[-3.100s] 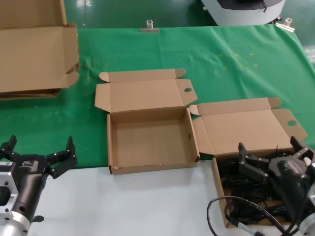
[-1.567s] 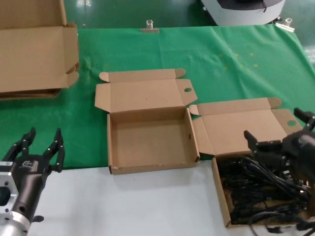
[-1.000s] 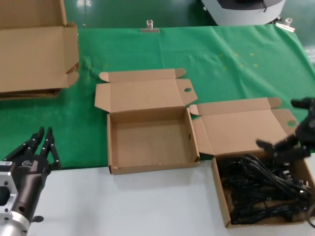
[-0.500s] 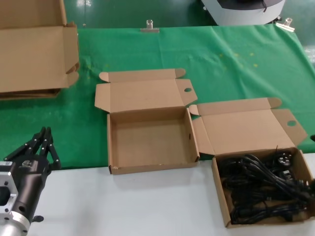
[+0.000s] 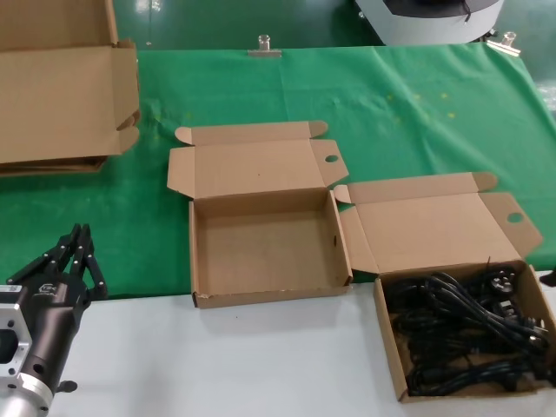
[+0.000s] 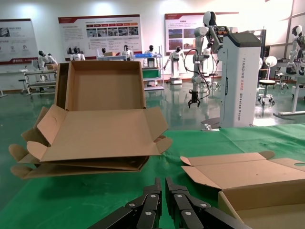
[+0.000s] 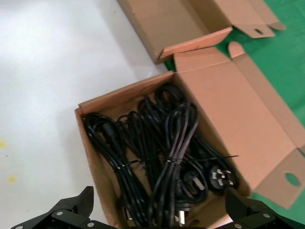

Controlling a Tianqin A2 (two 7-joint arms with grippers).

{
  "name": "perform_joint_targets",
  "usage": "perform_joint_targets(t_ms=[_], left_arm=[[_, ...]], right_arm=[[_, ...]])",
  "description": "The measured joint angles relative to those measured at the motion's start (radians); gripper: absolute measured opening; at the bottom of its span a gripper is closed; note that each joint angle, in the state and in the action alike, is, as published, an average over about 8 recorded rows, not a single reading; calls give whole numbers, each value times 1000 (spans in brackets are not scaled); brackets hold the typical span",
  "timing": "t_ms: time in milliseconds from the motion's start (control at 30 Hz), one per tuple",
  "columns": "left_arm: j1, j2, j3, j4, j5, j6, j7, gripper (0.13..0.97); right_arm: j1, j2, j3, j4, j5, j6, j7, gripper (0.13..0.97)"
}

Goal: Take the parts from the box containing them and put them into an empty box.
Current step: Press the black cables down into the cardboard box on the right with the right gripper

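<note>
I should close my right gripper on the middle of the topmost power cable (image 5: 507,327) (image 7: 167,183), just beside its tie, on the side away from the empty box.
Several coiled black power cables (image 5: 465,334) lie in the brown mailer box (image 5: 388,352) at the front right, its lid (image 5: 430,228) folded back. The empty box (image 5: 198,261) stands open at the middle, its holed lid behind it. Only my right gripper's fingertips show at the right edge of the head view. In the right wrist view it (image 7: 162,215) is open wide above the cables (image 7: 162,152) and their box (image 7: 123,94); the empty box (image 7: 157,24) lies beyond. My left gripper (image 5: 78,239) is shut and empty at the front left, apart from the empty box (image 6: 259,191). Its closed fingers (image 6: 162,188) point over the cloth.
A stack of large flat opened cardboard boxes (image 5: 61,95) lies at the far left, also in the left wrist view (image 6: 100,129). Green cloth (image 5: 391,104) covers the far half of the table; white table surface (image 5: 217,365) is at the front. A metal clip (image 5: 263,45) sits at the far edge.
My right gripper rose from over the cable box and nearly left the head view to the right, taking no cable. My left gripper closed its fingers and now rests still.
</note>
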Motion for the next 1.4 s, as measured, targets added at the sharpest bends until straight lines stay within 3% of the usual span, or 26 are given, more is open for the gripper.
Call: perform_joint_targets(t_ms=[567,833,967,1400], left_arm=[[0,0,0,0,0,0,0,172],[0,0,0,0,0,0,0,172],[0,0,0,0,0,0,0,172],[0,0,0,0,0,0,0,172]], right_arm=[[-96,-122,106,-60,-86,-9,-77,919],[-93,-181,126,-111,-119,-4,-116,807],[-87,-208,129,-148,-139,1,-137,807],[-75,-277,135,-276,-194,42,-207,524]])
